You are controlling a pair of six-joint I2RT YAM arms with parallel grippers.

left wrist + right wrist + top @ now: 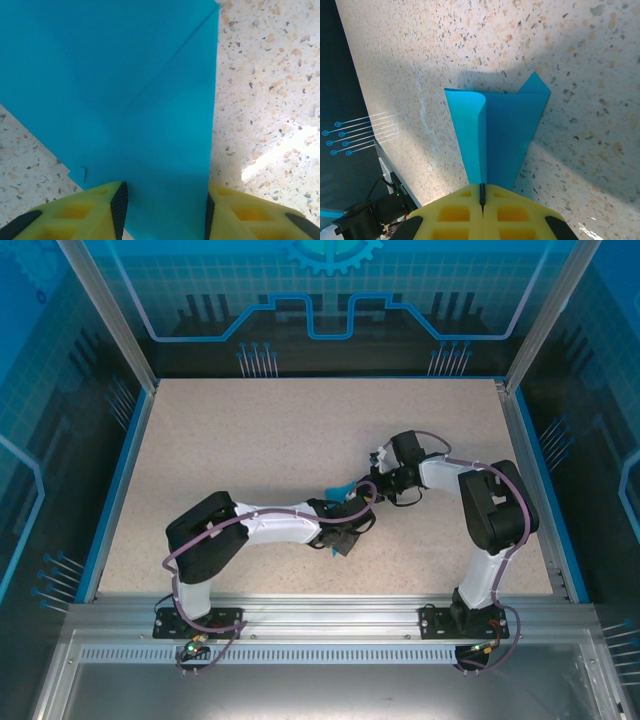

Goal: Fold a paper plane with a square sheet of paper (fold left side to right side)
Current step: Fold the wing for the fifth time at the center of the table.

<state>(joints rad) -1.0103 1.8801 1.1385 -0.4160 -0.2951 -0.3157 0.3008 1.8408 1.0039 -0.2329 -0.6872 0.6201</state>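
Observation:
Next, my left gripper opens, backs off and pinches the folded paper nearer its tapering end (172, 232), because it now straddles a wide part of the paper.
The square sheet of paper (125, 90) is bright cyan-blue and folded, with a diagonal crease running up to its far corner. It lies on the speckled table, and a small part of the sheet (343, 488) shows between the two wrists near the table's middle. My left gripper (164, 210) is open, its yellow fingers (95, 210) standing on either side of a folded strip of the paper. My right gripper (482, 192) is shut on the narrow end of the sheet (505, 130), which stands up in a vertical fold ahead of it.
The speckled beige table (250, 440) is bordered by a blue rim and aluminium frame posts. Both arms reach inward and meet just right of centre. A dark panel (345, 100) with light lines lies beyond the table edge in the right wrist view.

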